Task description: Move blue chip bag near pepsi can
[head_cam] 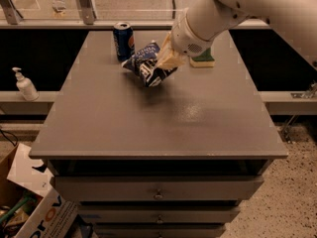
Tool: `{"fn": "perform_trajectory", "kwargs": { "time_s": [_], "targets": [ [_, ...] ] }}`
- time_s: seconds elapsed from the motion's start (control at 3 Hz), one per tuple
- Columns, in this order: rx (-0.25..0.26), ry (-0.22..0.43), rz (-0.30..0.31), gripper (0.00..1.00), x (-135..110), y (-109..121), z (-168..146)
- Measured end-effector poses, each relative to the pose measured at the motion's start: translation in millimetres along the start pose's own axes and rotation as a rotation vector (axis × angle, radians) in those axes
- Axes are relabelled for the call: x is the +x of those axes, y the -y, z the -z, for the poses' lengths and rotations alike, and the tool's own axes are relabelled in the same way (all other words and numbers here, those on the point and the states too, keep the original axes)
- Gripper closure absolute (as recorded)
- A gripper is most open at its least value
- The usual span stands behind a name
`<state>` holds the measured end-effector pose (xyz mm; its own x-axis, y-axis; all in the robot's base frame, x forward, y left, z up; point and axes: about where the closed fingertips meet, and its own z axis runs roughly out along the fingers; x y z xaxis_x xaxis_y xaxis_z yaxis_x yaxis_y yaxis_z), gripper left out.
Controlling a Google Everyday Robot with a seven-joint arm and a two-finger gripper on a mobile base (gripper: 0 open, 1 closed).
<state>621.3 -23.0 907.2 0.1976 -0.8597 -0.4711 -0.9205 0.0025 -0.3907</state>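
My gripper is going to release the blue chip bag on the grey table (147,58) between the pepsi can and the sponge.
The blue chip bag (146,64) is a crinkled navy foil bag with white lettering, held just above the grey table (158,118) toward its far left. My gripper (167,60) is shut on the bag's right side, its cream fingers (171,62) pinching the foil. The pepsi can (124,41) stands upright at the table's far edge, just left of and behind the bag, with the bag up against it, overlapping its lower part.
A green-and-yellow sponge (202,59) lies at the far right of the table, partly behind my arm. A white pump bottle (23,85) stands on a ledge to the left. A cardboard box (29,207) sits on the floor at lower left. Drawers (158,192) are below the tabletop.
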Motion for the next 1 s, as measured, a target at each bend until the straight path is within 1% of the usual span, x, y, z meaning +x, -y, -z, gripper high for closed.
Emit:
{"fn": "perform_trajectory", "kwargs": {
  "time_s": [0.67,1.0],
  "targets": [
    [-0.001,-0.077,0.008,1.0,43.0,33.1,-15.3],
    [0.001,-0.087,0.005,1.0,52.3,50.3,-18.9]
  ]
}}
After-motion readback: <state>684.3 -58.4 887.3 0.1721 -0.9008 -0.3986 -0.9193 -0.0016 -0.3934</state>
